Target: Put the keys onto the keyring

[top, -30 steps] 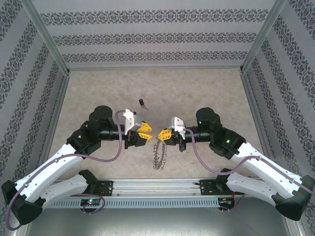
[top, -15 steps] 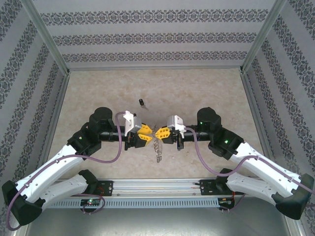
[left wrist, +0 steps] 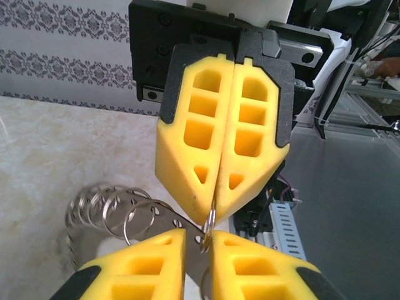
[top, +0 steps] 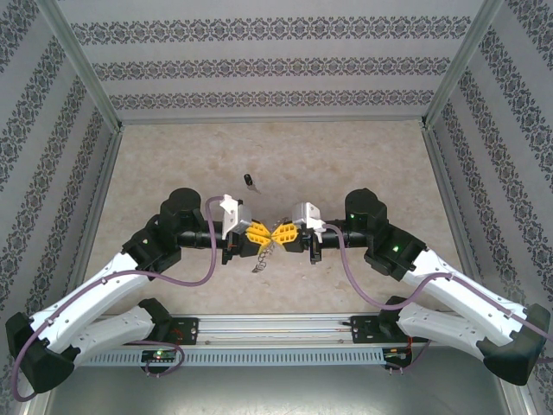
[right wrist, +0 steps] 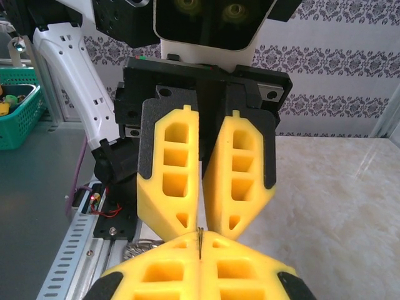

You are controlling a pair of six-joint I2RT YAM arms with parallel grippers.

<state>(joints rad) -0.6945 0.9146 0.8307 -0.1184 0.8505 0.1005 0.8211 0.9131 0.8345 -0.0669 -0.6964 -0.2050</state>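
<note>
Only a short tip of the wire loop sticks up above my right gripper's fingers. My left gripper needs to hold it while my right gripper re-pinches the loop's lower part [left wrist: 206,242].
The keyring [top: 261,259] hangs bunched above the table between both grippers. In the left wrist view its flat grey plate [left wrist: 165,221] runs into the narrow gap of my left gripper [left wrist: 199,234], whose fingers are still apart and do not grip it, with wire loops [left wrist: 103,206] fanning off to the left. My right gripper [left wrist: 215,209] is shut on one wire loop at the plate's rim. Seen from the right wrist, my right gripper [right wrist: 200,240] pinches that thin loop and my left gripper [right wrist: 204,226] meets it tip to tip. The black-headed key [top: 249,181] lies alone on the table beyond my left gripper [top: 257,233] and right gripper [top: 282,233].
Patterned walls [top: 276,65] close the table on three sides. The metal rail [top: 276,330] with the arm bases runs along the near edge. A green basket [right wrist: 15,112] stands off the table, past the rail. Bare marble table top [top: 380,164] lies to the far right.
My left gripper has narrowed its opening at the keyring but not yet closed on it. The two grippers now meet tip to tip, and the keyring has risen and bunched under the left one.
</note>
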